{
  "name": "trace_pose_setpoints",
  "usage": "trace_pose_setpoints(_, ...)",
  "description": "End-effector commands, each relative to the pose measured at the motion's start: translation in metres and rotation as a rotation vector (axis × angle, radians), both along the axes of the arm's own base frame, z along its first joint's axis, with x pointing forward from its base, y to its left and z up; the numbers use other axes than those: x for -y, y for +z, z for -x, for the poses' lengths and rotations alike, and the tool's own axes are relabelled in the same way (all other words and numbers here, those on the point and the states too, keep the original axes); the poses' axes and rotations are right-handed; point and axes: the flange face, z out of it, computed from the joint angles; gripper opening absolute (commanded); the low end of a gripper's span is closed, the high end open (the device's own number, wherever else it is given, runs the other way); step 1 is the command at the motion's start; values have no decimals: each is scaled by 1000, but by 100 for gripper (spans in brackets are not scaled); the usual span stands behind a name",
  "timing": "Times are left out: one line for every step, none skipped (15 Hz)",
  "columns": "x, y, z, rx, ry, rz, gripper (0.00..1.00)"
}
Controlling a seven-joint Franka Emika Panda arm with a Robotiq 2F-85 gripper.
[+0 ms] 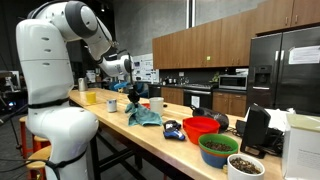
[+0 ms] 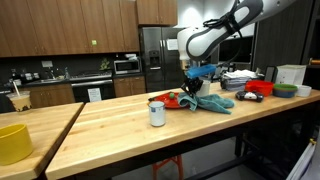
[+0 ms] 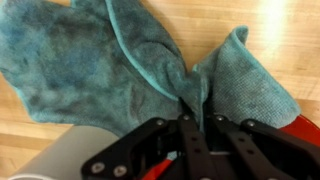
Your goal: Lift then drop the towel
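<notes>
I will release the teal towel on the wooden table (image 1: 131, 117) beside the red plate.
A teal towel (image 3: 110, 65) fills most of the wrist view, bunched into a fold between the fingers of my gripper (image 3: 198, 118). The gripper is shut on that fold. In both exterior views the towel (image 1: 143, 115) (image 2: 215, 101) hangs from the gripper (image 1: 134, 95) (image 2: 193, 82), with its lower part still resting on the wooden table (image 2: 150, 135). The gripper is just above the table surface.
A white cup (image 2: 157, 113) stands on the table near the towel. A red bowl (image 1: 200, 127), a green bowl (image 1: 217, 149) and a white bowl (image 1: 244, 166) sit along the table. A yellow container (image 2: 12, 142) stands on another table. A red plate (image 2: 172, 100) lies by the towel.
</notes>
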Motion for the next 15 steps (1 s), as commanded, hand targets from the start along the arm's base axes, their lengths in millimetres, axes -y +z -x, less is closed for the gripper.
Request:
trace_pose_setpoints(17,19,5,14,-55,0,3)
trace_pose_setpoints(21,21,5,18,-65,0,3)
trace_pose_setpoints(25,23,6,23,-76,0,3)
trace_pose_setpoints(28,26,6,26,-87,0,3)
trace_pose_setpoints(30,28,6,31,-100,3,3)
trace_pose_setpoints(34,30,7,35,-111,2,3)
trace_pose_setpoints(37,33,7,40,-124,3,3)
trace_pose_setpoints(40,35,8,48,-140,3,3)
trace_pose_setpoints(43,38,9,62,-161,2,3)
trace_pose_setpoints(47,42,10,81,-189,4,3)
trace_pose_setpoints(50,45,11,102,-218,6,3)
trace_pose_setpoints(52,48,13,121,-243,9,3)
trace_pose_setpoints(54,51,14,143,-270,22,3)
trace_pose_setpoints(55,54,14,178,-297,43,3)
trace_pose_setpoints(56,56,16,210,-323,59,3)
